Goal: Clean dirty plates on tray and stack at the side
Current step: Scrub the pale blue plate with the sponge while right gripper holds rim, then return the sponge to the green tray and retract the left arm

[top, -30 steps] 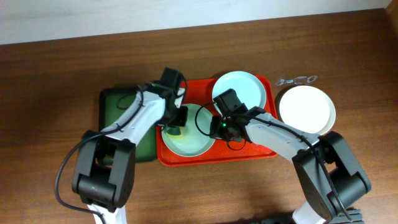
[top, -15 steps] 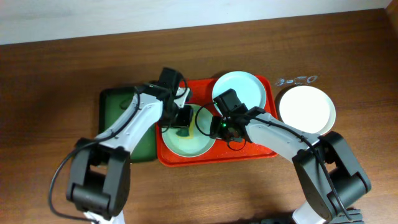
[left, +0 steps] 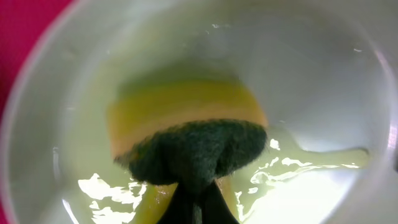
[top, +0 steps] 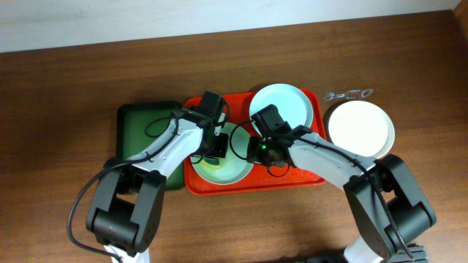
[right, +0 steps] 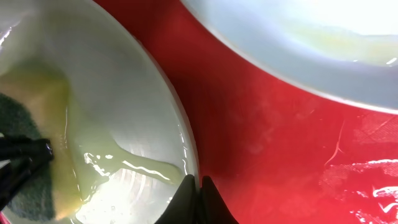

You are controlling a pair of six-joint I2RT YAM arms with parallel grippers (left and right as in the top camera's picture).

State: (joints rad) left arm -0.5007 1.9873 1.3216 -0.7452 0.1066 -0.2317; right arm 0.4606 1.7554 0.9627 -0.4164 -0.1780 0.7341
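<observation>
My left gripper needs to release the yellow and green sponge in the middle of the dark green tray [top: 153,153].
A pale mint plate [top: 232,165] with yellowish smears lies at the front left of the red tray [top: 292,180]. My left gripper [top: 213,152] is shut on a yellow and green sponge [left: 186,134] that presses on this plate [left: 323,93]. My right gripper [top: 254,151] is shut on the plate's right rim [right: 183,155]. A second mint plate [top: 287,106] lies at the tray's back right and shows in the right wrist view [right: 298,43]. A white plate [top: 360,128] rests on the table right of the tray.
A dark green tray [top: 140,120] lies left of the red tray, under my left arm. A small shiny metal item [top: 348,93] lies on the table behind the white plate. Brown wooden table [top: 66,102] all round.
My left gripper has moved the sponge rightward and to the front across the plate. The right gripper has stayed on the rim.
</observation>
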